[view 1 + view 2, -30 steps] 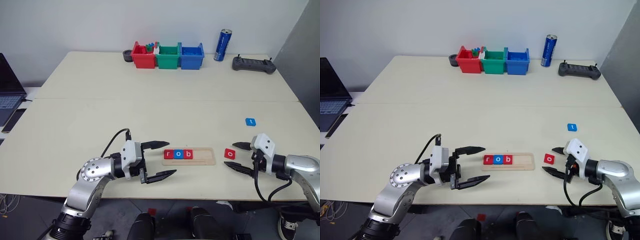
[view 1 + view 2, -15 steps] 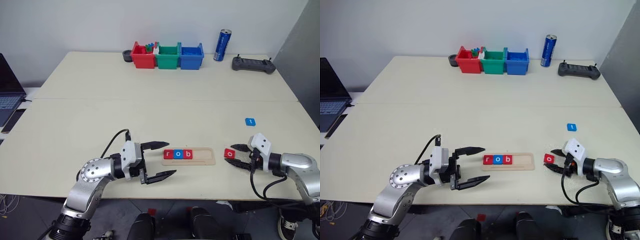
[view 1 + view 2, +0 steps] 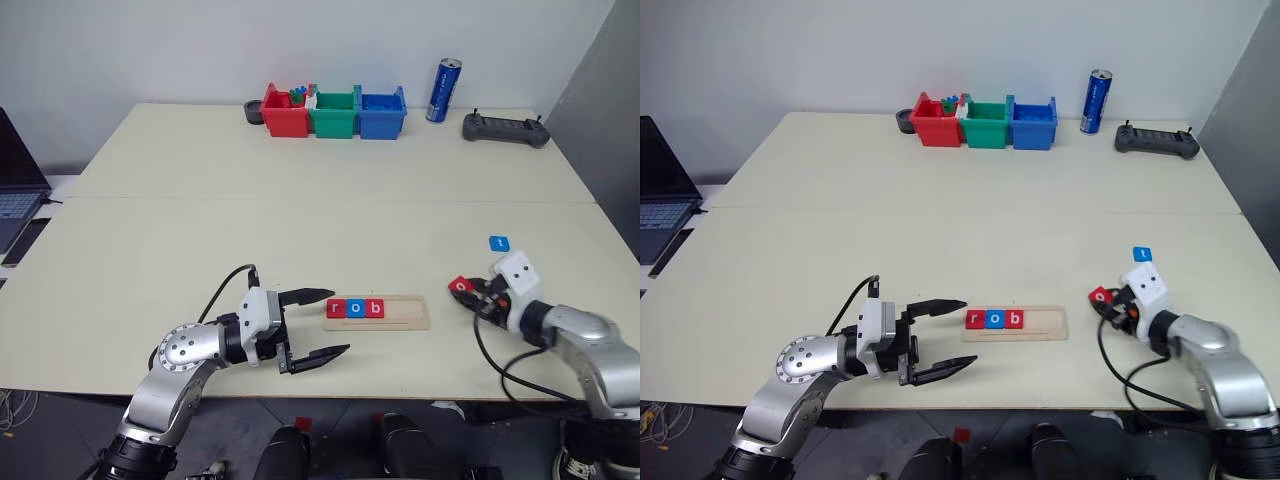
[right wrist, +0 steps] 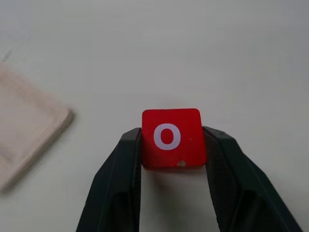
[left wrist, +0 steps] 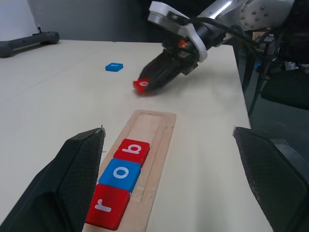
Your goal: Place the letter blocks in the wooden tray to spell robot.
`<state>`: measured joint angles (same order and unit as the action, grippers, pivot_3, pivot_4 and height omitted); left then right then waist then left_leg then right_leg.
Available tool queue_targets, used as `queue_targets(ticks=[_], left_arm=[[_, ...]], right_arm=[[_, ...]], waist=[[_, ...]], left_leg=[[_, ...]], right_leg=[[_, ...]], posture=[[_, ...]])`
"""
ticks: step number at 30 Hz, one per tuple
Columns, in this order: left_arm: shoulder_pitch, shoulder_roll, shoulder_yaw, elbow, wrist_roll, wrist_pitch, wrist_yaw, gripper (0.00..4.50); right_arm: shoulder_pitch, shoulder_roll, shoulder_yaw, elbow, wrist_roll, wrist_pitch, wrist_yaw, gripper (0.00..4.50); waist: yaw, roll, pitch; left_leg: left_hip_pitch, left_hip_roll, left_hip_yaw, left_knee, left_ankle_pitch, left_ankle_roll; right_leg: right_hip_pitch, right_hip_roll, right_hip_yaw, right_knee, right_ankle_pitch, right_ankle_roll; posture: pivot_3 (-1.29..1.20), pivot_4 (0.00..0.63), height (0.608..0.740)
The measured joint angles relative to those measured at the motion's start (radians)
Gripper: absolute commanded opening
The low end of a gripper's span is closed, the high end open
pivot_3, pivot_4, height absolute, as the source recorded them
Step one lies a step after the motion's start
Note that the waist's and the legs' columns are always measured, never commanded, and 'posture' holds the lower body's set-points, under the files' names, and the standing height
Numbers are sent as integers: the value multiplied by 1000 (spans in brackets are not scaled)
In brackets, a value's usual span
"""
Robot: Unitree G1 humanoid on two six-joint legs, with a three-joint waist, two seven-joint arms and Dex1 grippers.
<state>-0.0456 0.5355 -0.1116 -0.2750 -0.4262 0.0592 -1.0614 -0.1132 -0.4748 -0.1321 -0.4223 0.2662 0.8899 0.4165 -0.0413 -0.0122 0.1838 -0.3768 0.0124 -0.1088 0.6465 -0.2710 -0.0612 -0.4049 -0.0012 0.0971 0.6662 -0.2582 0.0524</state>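
Observation:
I am holding the red o with my right gripper by the side that must meet the b, so next I put the o down and take its top and bottom (image 4: pixel 171 113).
The wooden tray (image 3: pixel 400 312) lies near the table's front edge and holds a red r (image 3: pixel 335 308), a blue o (image 3: pixel 355 308) and a red b (image 3: pixel 374 308) in its left part. To the tray's right, my right gripper (image 4: pixel 172 145) is shut on the red o block (image 4: pixel 171 137), which sits slightly tilted between the fingers (image 4: pixel 123 159); the same block (image 3: pixel 460 286) appears in the head view. A blue t block (image 3: pixel 499 243) lies on the table behind it. My left gripper (image 3: pixel 310 324) stands open just left of the tray, holding nothing.
Red (image 3: pixel 285 112), green (image 3: pixel 334 113) and blue (image 3: pixel 382 112) bins stand in a row at the table's back edge. A blue can (image 3: pixel 444 90) and a dark controller (image 3: pixel 506 129) are at the back right. A laptop (image 3: pixel 18 180) sits off the table's left side.
My right gripper has closed on the red o block, turned, and shifted it slightly back from the front edge. The left gripper has kept still.

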Motion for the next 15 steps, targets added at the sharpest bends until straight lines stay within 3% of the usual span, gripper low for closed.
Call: queue_targets(ticks=[5,11,12,15], left_arm=[[-4,0,-1,0,0,-1,-8,4500],[-35,0,-1,7,0,-2,-19,4500],[-36,-1,-1,7,0,-2,-20,4500],[-34,-1,-1,7,0,-2,-20,4500]], right_arm=[[-64,270,-25,-201,-69,401,-302,1440],[-101,339,-30,-263,-117,574,-402,1440],[-102,344,-34,-270,-122,587,-404,2142],[-100,350,-43,-283,-127,614,-404,3048]], waist=[[4,1,0],[8,1,-1],[8,1,-1],[7,1,-1]], left_leg=[[-2,0,0,0,0,0],[-2,-1,0,0,0,0],[-2,0,0,-1,0,0],[-2,0,0,-1,0,0]], right_leg=[[-1,-1,0,-1,0,0],[-1,-1,-1,-2,0,0],[-1,-1,-1,-2,0,0],[-1,-1,-1,-2,0,0]], posture=[[0,150,740],[0,150,740],[0,150,740],[0,150,740]])
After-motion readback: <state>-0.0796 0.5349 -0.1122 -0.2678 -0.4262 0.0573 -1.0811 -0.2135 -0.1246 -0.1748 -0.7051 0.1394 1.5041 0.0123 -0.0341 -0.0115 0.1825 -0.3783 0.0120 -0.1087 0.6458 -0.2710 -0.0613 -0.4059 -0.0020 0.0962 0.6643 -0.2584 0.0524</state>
